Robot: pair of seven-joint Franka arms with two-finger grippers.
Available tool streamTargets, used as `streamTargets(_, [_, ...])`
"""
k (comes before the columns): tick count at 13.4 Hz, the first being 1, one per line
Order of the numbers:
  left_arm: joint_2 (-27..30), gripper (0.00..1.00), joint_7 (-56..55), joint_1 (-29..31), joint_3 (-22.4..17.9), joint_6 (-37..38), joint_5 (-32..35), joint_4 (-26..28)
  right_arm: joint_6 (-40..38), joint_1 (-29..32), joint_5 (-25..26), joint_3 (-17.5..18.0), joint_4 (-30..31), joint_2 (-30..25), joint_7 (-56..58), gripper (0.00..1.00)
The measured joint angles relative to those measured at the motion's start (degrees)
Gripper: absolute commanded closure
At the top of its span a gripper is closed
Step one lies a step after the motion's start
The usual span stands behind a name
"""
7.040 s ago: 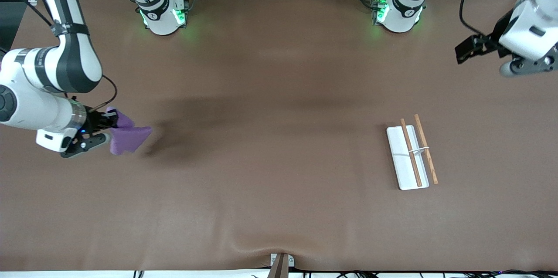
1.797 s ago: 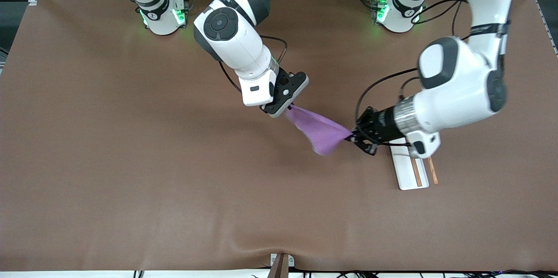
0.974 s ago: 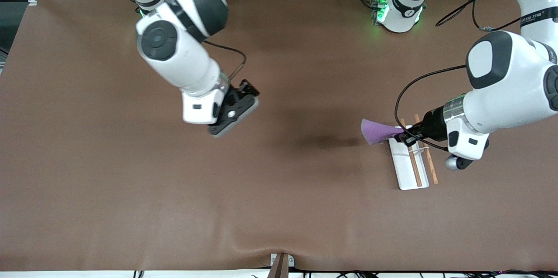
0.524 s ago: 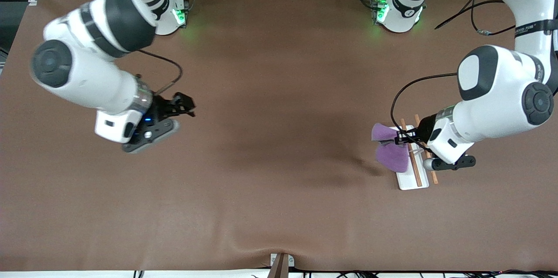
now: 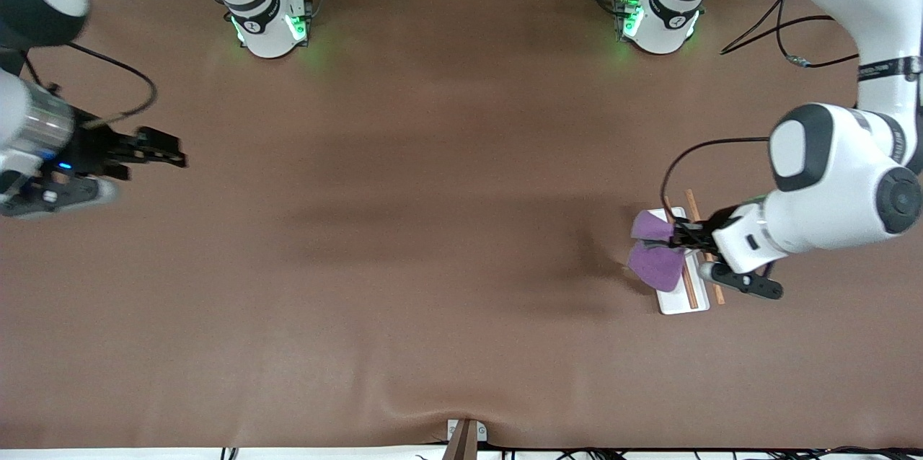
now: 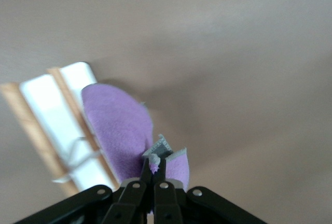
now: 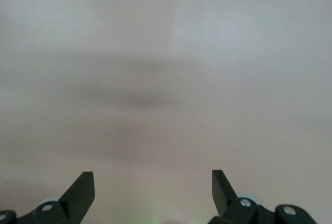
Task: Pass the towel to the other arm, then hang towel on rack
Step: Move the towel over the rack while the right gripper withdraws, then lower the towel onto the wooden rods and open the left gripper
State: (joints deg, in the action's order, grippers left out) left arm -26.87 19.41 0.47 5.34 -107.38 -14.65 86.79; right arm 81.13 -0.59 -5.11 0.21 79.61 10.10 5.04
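Note:
I need to lay the purple towel, now still held in my left gripper, across both wooden rods (image 5: 687, 255) (image 6: 74, 140) and then release it there, above the white base of the rack.
The purple towel (image 5: 655, 252) hangs in the air from my left gripper, by the wooden rod nearer the table's middle, at the left arm's end of the table. My left gripper (image 5: 678, 236) is shut on the towel's edge, just above the rack. In the left wrist view the towel (image 6: 119, 130) hangs in front of the white base (image 6: 52, 112) and one rod, pinched between my left gripper's (image 6: 154, 163) black fingers. My right gripper (image 5: 169, 155) is open and empty over bare table at the right arm's end; the right wrist view shows its (image 7: 153, 180) fingers wide apart over bare mat.
The brown mat (image 5: 447, 229) covers the whole table. The two arm bases (image 5: 270, 24) stand along the table's back edge. A small bracket (image 5: 465, 435) sits at the table's front edge.
My right gripper let go of the towel and swung back to its end of the table. My left gripper carried the towel to the rack and lowered it towards the rod.

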Motion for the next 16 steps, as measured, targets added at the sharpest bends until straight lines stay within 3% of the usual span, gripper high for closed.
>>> streamTargets(4, [-1.2, 1.00, 8.9, 5.5, 0.1, 2.0, 0.0, 0.3, -2.3, 0.1, 0.0, -5.0, 1.4, -4.5, -0.2, 0.00])
streamTargets(10, [-1.3, 1.00, 14.7, 10.7, 0.3, 5.1, -0.7, 0.4, -3.9, 0.1, 2.1, -5.2, 6.8, -10.9, -8.8, 0.00])
streamTargets(11, [-1.4, 0.88, 15.3, 11.4, 0.3, 5.3, -1.3, 0.5, -3.9, 0.0, 3.7, -5.2, 7.0, -11.5, -8.9, 0.00])
streamTargets(13, [-1.8, 0.00, 15.4, 11.7, 0.4, 5.3, -1.6, 0.5, -3.9, 0.0, 5.1, -4.8, 7.1, -11.9, -8.2, 0.00])
streamTargets(16, [-2.0, 0.00, 15.4, 11.5, 0.8, 5.5, -1.6, 0.6, -2.8, 0.0, 5.4, -4.1, 7.0, -12.0, -8.0, 0.00])
